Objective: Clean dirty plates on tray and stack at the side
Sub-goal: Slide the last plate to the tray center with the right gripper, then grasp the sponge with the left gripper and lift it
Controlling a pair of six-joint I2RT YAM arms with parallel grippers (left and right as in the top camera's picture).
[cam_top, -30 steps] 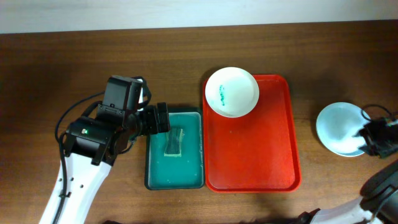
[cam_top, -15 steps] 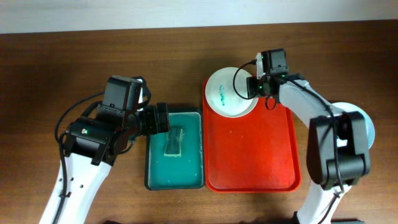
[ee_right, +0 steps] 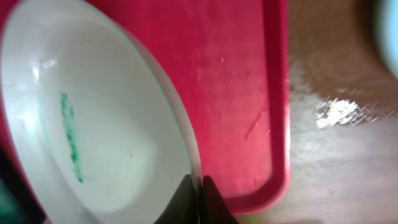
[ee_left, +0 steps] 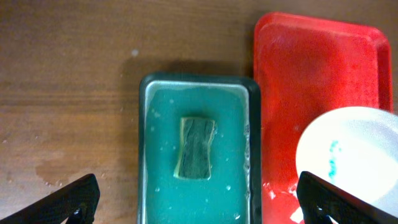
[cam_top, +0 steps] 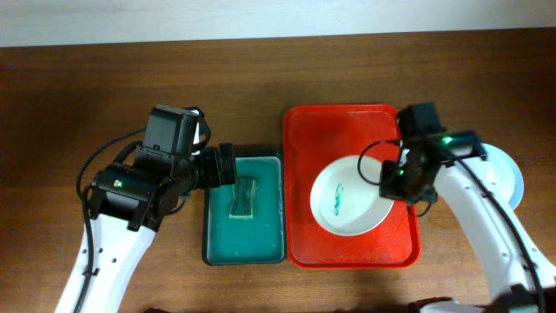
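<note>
The white plate is tilted above the red tray, so next my right gripper puts the plate down flat, then pinches its rim (cam_top: 388,209) again to hold it steady for wiping.
A white plate (cam_top: 347,207) with a teal smear sits tilted over the middle of the red tray (cam_top: 347,135). My right gripper (cam_top: 395,181) is shut on its right rim. In the right wrist view the fingers (ee_right: 194,198) pinch the plate's rim (ee_right: 93,124) above the tray (ee_right: 236,81). A plain pale plate (cam_top: 514,178) lies on the table right of the tray, partly hidden by the right arm. My left gripper (cam_top: 228,165) is open and empty over the teal tray; its view shows the smeared plate (ee_left: 354,155) and the red tray (ee_left: 317,68).
A dark teal-green tray (cam_top: 213,235) with soapy water and a sponge (cam_top: 243,198) lies just left of the red tray. The sponge (ee_left: 197,148) sits in the middle of that tray (ee_left: 142,155). Brown wooden table all round.
My right arm came from the side plate to the smeared plate at the tray's far left corner, gripped its rim and moved it to the middle of the tray. The left arm has not moved.
</note>
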